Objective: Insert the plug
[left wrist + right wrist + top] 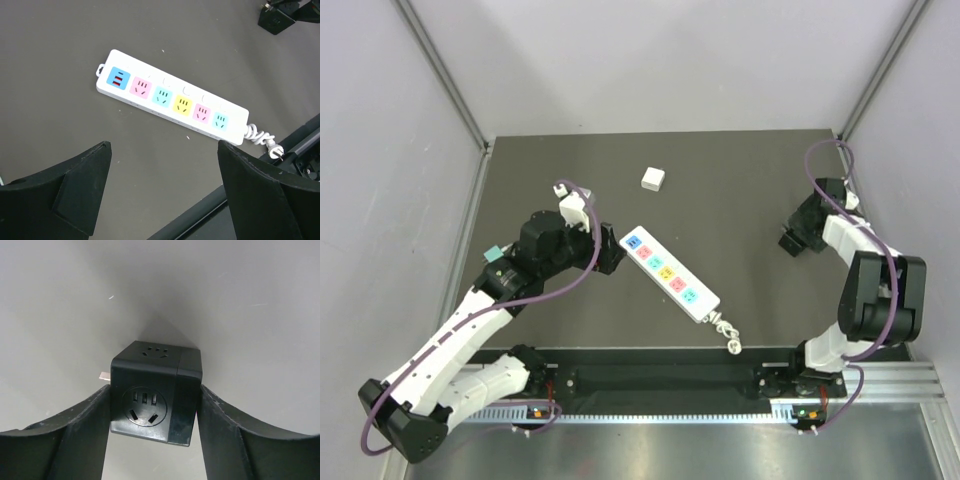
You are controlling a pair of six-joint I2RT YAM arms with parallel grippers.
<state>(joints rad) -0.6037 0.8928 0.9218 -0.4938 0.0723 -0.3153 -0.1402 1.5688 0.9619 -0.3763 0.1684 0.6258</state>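
Note:
I will release the black cube, now held at the table's side, from my right gripper into my left gripper over the table point(689, 242) beside the white power strip.
A white power strip point(670, 272) with coloured sockets lies diagonally on the dark table; it also shows in the left wrist view point(172, 97). My right gripper point(796, 238) at the table's right side is shut on a black cube plug adapter point(155, 395), one finger pressed on each side. A metal prong point(104, 375) sticks out of the cube's left face. The cube also shows in the left wrist view point(276, 19). My left gripper point(164, 146) is open and empty, hovering just left of the strip's blue end point(605, 252).
A small white cube point(653, 179) sits at the back centre of the table. The strip's short coiled cord and plug point(728, 334) lie near the table's front edge. Grey walls enclose three sides.

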